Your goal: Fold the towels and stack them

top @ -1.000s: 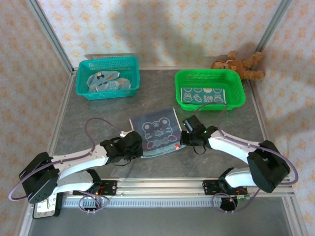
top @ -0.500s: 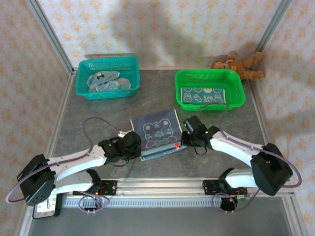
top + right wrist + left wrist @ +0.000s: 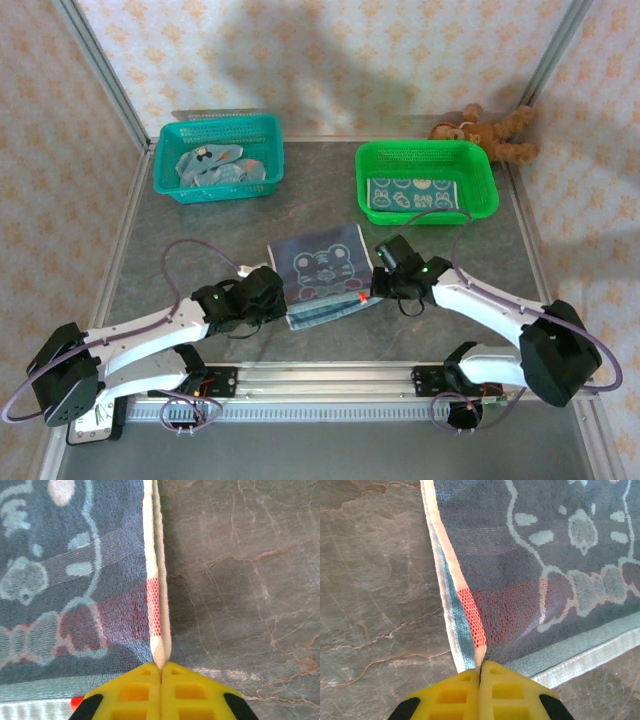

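My right gripper is to take the towel's near corner [image 3: 158, 653] again and pull the towel straight before the next fold, as the lower layer sticks out at an angle past the towel's upper layer.
A blue towel with a tiger face and red bow [image 3: 322, 275] lies in the middle of the table, its near part doubled over a lower layer. My left gripper [image 3: 272, 290] is shut on the towel's near left corner [image 3: 481, 656]; the yellow pads pinch the white hem. My right gripper [image 3: 380, 262] is shut on the near right corner [image 3: 159, 652] in the same way. A folded towel with animal prints [image 3: 415, 194] lies flat in the green basket [image 3: 480, 185]. Crumpled towels [image 3: 218, 167] sit in the teal basket [image 3: 165, 170].
A brown teddy bear [image 3: 490, 132] lies at the back right beside the green basket. Bare grey stone table [image 3: 200, 240] spreads left of the towel and right of it [image 3: 240, 580]. A metal rail [image 3: 320, 378] runs along the near edge.
Both grippers have lifted the towel's near corners a little, and the whole towel has slid slightly toward the arm bases. Both stay shut.
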